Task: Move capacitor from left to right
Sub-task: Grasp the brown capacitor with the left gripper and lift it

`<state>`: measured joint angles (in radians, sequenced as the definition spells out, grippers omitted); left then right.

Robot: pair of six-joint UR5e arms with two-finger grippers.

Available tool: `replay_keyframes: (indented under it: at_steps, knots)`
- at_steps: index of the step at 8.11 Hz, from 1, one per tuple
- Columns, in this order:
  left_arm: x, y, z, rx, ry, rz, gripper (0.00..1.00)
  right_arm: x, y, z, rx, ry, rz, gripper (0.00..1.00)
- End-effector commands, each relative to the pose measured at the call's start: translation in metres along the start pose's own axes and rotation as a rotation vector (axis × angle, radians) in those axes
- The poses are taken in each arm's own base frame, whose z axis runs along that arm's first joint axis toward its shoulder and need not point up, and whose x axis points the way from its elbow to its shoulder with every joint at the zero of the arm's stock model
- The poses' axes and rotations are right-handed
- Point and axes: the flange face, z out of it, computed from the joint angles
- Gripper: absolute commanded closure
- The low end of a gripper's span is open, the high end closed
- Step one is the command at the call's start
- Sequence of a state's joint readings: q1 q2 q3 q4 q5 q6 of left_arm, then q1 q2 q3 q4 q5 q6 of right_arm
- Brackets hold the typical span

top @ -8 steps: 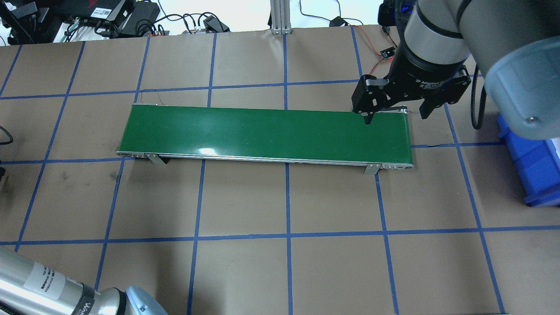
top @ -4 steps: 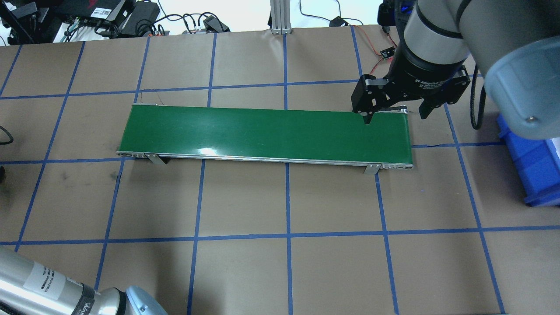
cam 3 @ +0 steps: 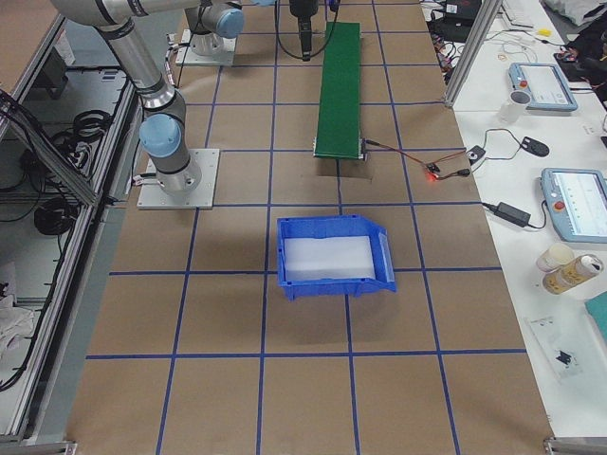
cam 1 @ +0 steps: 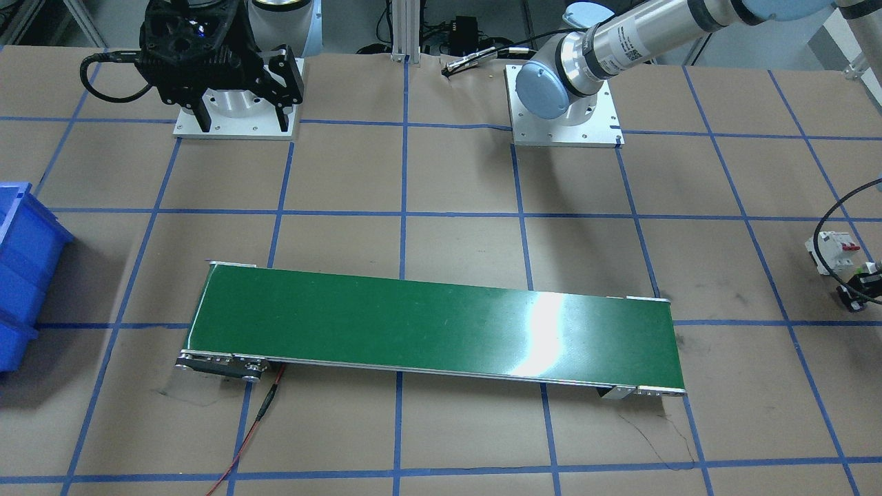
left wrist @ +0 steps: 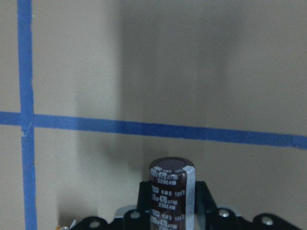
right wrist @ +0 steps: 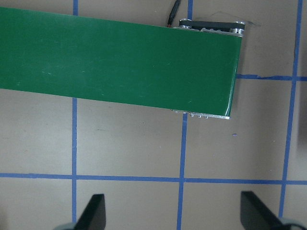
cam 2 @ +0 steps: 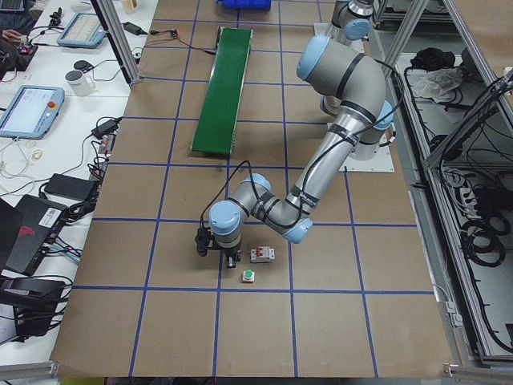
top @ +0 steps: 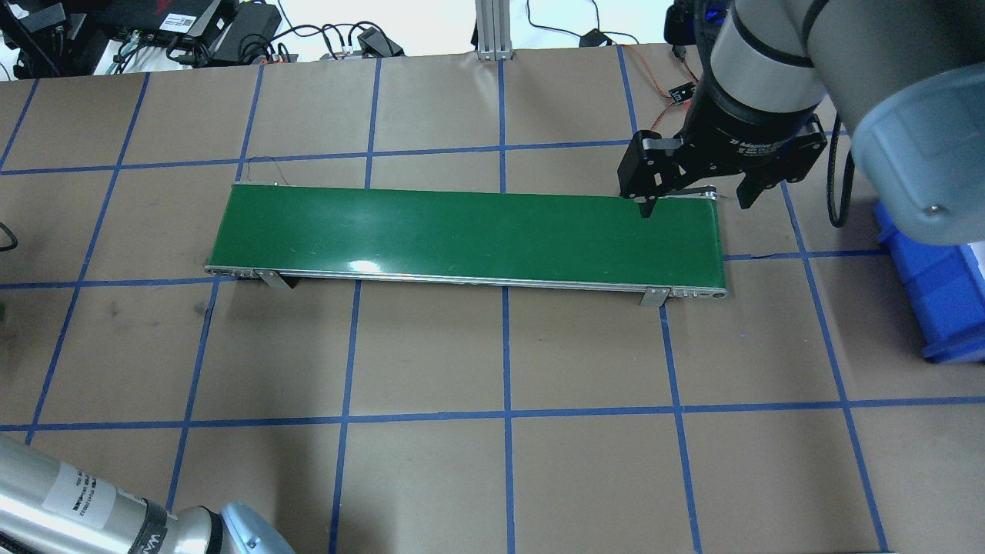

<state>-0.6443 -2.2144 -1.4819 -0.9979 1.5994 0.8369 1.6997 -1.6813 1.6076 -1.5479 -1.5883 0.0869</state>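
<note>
The capacitor, now held on its side just above the brown paper, will be let go by my left gripper on the green conveyor belt's end [cam 1: 641,350] that is nearest the white breaker.
The capacitor [left wrist: 171,191] is a dark brown cylinder with a pale stripe and white print. It lies on its side between the black fingers of my left gripper [cam 2: 218,250], which is shut on it just above the brown paper. That gripper is at the table's far left end and shows at the right edge of the front view [cam 1: 860,289]. My right gripper [top: 696,206] is open and empty. It hovers over bare paper beside the right end of the green conveyor belt [top: 469,231] and shows in its own wrist view [right wrist: 175,213].
A white breaker with a red switch [cam 2: 261,255] and a small green-and-white part [cam 2: 248,277] lie beside my left gripper. A blue bin [top: 935,292] stands at the table's right end. Blue tape lines grid the paper.
The black cable at the overhead view's left edge has slid a little further out of view. The right arm and the belt have not moved.
</note>
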Motion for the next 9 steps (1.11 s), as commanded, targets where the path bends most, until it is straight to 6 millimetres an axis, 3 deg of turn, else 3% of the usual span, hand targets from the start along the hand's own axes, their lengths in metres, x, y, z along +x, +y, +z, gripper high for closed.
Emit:
replay_keyframes:
  at_steps: [1,2,4,7,9]
  knots:
    - [0.01,-0.001,-0.045,0.041,-0.038,-0.008,1.0,0.0,0.0,0.0,0.001,0.001,-0.001,0.0]
    - [0.039,-0.012,-0.073,0.047,-0.04,-0.013,1.0,0.0,0.0,0.0,0.0,0.001,0.001,0.0]
    - [0.132,-0.039,-0.129,0.04,-0.026,0.031,1.0,0.0,0.0,0.0,0.0,0.001,-0.001,0.0]
    - [0.27,-0.084,-0.136,0.038,-0.013,0.231,1.0,0.0,0.0,0.0,0.0,0.002,-0.001,0.0]
    - [0.331,-0.092,-0.144,0.047,-0.017,0.228,1.0,0.0,0.0,0.0,0.0,0.004,-0.002,0.0]
